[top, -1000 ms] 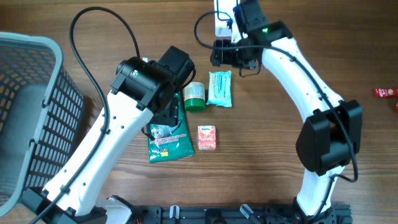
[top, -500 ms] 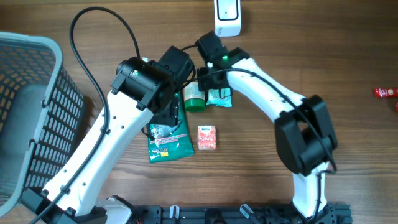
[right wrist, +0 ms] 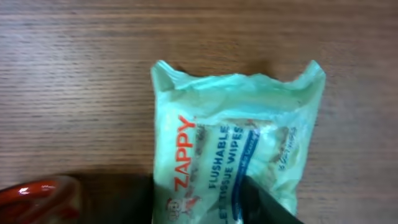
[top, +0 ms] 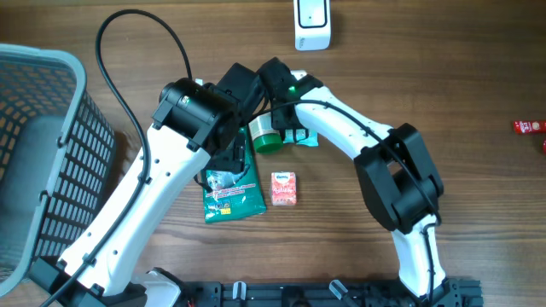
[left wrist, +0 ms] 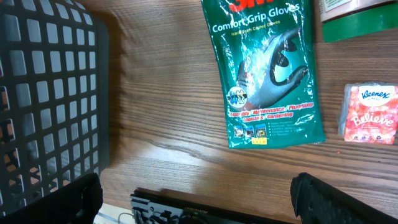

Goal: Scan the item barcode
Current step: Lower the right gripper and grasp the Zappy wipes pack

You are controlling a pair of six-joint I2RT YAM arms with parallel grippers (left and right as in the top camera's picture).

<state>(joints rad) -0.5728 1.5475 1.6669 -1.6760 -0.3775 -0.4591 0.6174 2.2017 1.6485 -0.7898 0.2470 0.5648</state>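
The fingers of the robot's right gripper are down at the wipes pack, so the gripper needs to finish closing and pinch the pack (right wrist: pixel 239 146) firmly before lifting it.
A white barcode scanner (top: pixel 312 24) stands at the table's back edge. A pale green Zappy wipes pack (right wrist: pixel 236 124) lies flat on the wood, mostly covered by my right arm in the overhead view (top: pixel 309 137). My right gripper (right wrist: pixel 199 202) is down on its left part, one finger against the pack's left edge and the other finger (right wrist: pixel 267 205) over its printed face, jaws narrowed onto it. My left gripper (left wrist: pixel 199 196) hangs wide open above bare wood, nothing between its fingers, just in front of a green gloves pack (left wrist: pixel 270 68).
A green jar (top: pixel 265 136) sits right beside the wipes pack. A pink tissue pack (top: pixel 284 188) lies next to the gloves pack (top: pixel 232 192). A grey basket (top: pixel 34 153) fills the left side. A small red item (top: pixel 529 127) lies at the right edge.
My right arm swung from the scanner at the back down and left onto the wipes pack, and its jaws narrowed around it. The left arm has not moved.
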